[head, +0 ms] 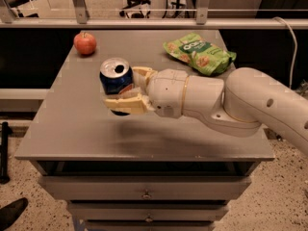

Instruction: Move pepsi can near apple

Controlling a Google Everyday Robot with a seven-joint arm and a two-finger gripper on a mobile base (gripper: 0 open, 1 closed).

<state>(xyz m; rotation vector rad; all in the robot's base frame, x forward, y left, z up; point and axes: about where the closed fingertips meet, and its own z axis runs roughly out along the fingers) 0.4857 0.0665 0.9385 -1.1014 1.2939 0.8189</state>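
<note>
My gripper needs to let go of the pepsi can close beside the red-orange apple, on the side toward the green snack bag (108, 53).
The pepsi can (115, 79), dark blue with a silver top, stands upright between the cream fingers of my gripper (122, 88), which is shut on it over the left middle of the grey table (77, 129). A dark shadow under the can shows it is held a little above the surface. The white arm reaches in from the right. The red-orange apple (85, 43) sits at the table's far left corner, up and to the left of the can, with a gap between them.
A green snack bag (199, 53) lies at the table's far right, behind the arm. Drawers (144, 195) run under the tabletop. A metal rail (144, 23) crosses behind the table. A dark shoe (12, 213) shows on the floor at bottom left.
</note>
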